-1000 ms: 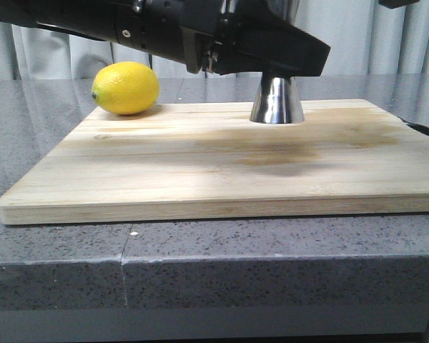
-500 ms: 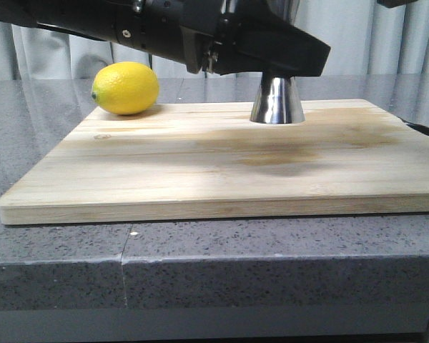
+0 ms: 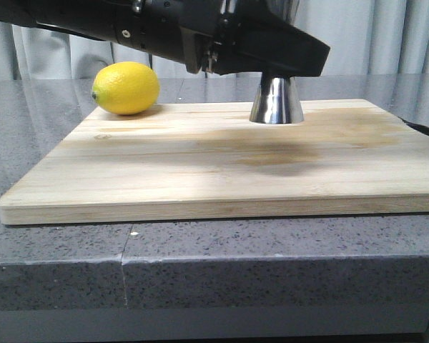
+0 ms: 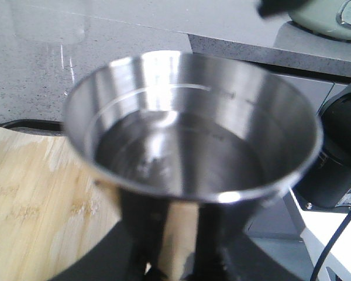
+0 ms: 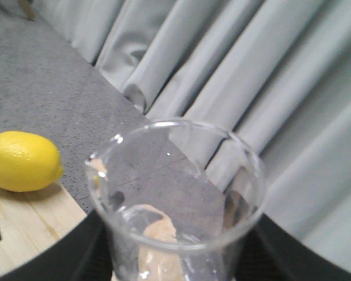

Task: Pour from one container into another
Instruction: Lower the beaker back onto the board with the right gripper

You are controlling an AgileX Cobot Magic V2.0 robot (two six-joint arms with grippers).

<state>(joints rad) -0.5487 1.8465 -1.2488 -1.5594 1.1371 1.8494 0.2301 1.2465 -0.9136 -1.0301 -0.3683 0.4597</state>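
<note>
The robot's right gripper needs to put the clear glass down near the wooden board's far edge point(image 3: 325, 119), beside the steel measuring cup.
A steel measuring cup point(image 3: 277, 100) is held up above the wooden board point(image 3: 200, 164), its cone base clear of the wood. My left gripper point(image 3: 275, 61) is shut on it from the left. In the left wrist view the steel cup point(image 4: 193, 134) fills the frame with clear liquid low inside, and my left gripper point(image 4: 184, 234) clamps its narrow lower part. A clear glass point(image 5: 175, 193) sits between the dark fingers of my right gripper point(image 5: 175, 257), shut on it above the board point(image 5: 17, 234). The glass looks empty. The right gripper is not in the front view.
A lemon point(image 3: 126, 88) lies at the board's far left corner, also the lemon point(image 5: 22, 161) in the right wrist view. The board rests on a grey stone counter point(image 3: 200, 264) with its front edge close. Curtains point(image 5: 251, 70) hang behind. A black appliance point(image 4: 345, 152) stands beyond the counter's end.
The steel cup, the left arm and the lemon have stayed put. A small dark piece at the top right edge of the front view no longer shows.
</note>
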